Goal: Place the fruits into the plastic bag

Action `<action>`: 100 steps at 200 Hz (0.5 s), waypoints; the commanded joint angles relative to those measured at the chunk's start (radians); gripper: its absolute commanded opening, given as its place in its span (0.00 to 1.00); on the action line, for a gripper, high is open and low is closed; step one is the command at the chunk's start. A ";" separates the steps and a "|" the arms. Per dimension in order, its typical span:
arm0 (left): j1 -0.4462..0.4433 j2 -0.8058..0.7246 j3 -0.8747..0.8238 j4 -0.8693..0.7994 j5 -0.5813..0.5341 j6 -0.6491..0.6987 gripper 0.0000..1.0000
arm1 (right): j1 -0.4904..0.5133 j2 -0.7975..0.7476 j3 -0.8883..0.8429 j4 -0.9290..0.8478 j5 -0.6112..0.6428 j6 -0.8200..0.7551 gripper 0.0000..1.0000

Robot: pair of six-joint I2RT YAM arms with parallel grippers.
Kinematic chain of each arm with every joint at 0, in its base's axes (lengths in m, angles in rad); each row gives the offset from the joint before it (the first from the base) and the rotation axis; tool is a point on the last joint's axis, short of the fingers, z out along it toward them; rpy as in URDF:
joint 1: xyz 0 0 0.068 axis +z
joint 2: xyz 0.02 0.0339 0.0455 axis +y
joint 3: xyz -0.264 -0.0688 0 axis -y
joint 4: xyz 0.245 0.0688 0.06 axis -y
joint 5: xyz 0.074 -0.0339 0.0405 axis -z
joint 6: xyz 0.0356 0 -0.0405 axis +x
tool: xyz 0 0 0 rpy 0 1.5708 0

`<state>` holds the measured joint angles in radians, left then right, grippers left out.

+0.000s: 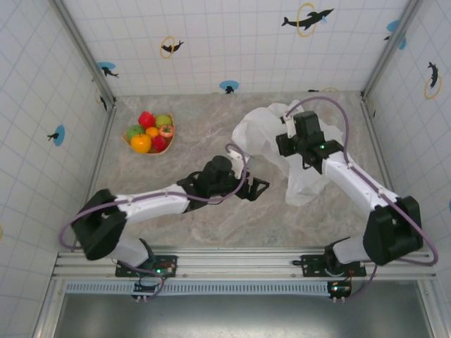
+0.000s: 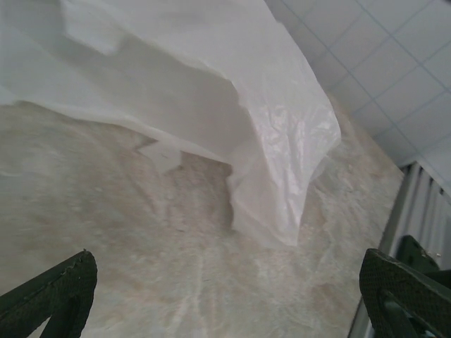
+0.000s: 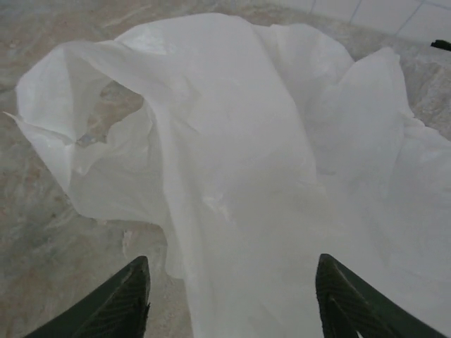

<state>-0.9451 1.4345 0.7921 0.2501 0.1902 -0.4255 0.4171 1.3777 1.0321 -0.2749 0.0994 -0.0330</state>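
I need to use my right gripper to pinch its middle film (image 1: 284,164) and pull the plastic bag toward my left gripper, because the bag lies crumpled beyond my left gripper's fingers.
Several small glossy fruits (image 1: 150,132), red, green, orange and yellow, are piled in an orange-tan tray at the back left. The crinkly white plastic bag (image 1: 271,137) (image 2: 282,134) (image 3: 246,141) lies crumpled at centre right. Its mouth gapes on the left in the right wrist view. My left gripper (image 1: 257,189) (image 2: 229,282) is open over bare table, a little short of the bag's near corner, with nothing in it. My right gripper (image 1: 285,134) (image 3: 232,282) is open right above the bag. Loose bag film lies below and between its spread fingers (image 3: 134,296).
The orange-tan tray (image 1: 171,136) sits near the left wall. Tiled walls and metal corner posts (image 1: 106,98) close in the marble table on three sides. A metal rail (image 1: 239,264) runs along the near edge by the arm bases.
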 commanded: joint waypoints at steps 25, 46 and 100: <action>0.094 -0.176 -0.087 -0.144 -0.273 0.008 0.98 | 0.135 -0.007 -0.105 0.088 0.214 -0.193 0.92; 0.148 -0.215 -0.114 -0.155 -0.286 -0.056 0.98 | 0.204 0.053 -0.106 0.109 0.357 -0.253 0.95; 0.172 -0.260 -0.147 -0.178 -0.290 -0.113 0.98 | 0.273 0.262 -0.059 0.177 0.688 -0.352 0.95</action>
<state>-0.7750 1.2083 0.6628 0.1028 -0.0769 -0.4984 0.6769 1.5650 0.9413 -0.1547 0.5804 -0.3122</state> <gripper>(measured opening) 0.976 0.951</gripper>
